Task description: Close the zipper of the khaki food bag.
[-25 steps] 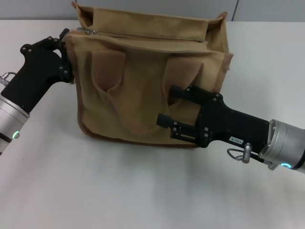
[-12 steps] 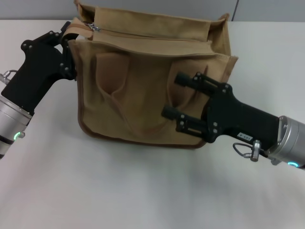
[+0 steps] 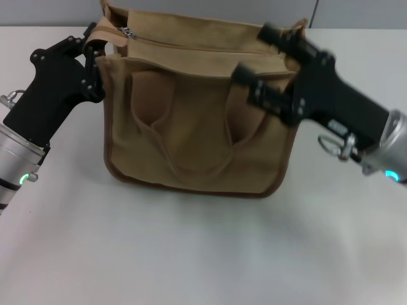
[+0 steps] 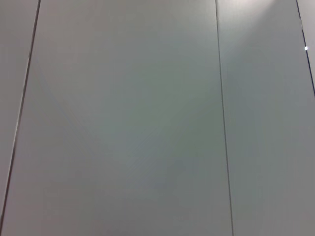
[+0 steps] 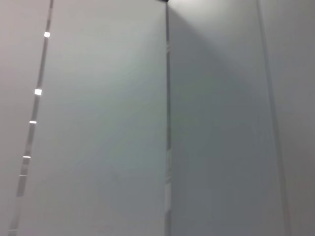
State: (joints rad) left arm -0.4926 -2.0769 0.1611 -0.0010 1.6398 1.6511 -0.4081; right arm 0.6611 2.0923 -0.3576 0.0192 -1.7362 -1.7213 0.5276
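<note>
My right gripper is to go next to the small silver slider (image 3: 128,32) on the zipper of the khaki food bag, beside my left gripper, and close there.
The khaki food bag (image 3: 191,136) stands on the white table, its front handle hanging down. The zipper (image 3: 203,43) runs along its top, and the small silver slider (image 3: 129,33) sits at the bag's left end. My left gripper (image 3: 94,60) holds the bag's upper left corner, just beside the slider, and its front end is hidden by the bag's edge. My right gripper (image 3: 251,52) is open and empty, held in front of the bag's upper right corner, over the right end of the zipper. Both wrist views show only grey panels.
The white table (image 3: 191,254) extends in front of the bag and to both sides. A grey wall (image 3: 356,13) runs along the back edge, close behind the bag.
My right gripper has risen from the bag's lower front to its upper right corner. The bag now stands more upright with its handle hanging loose. The left arm has hardly moved.
</note>
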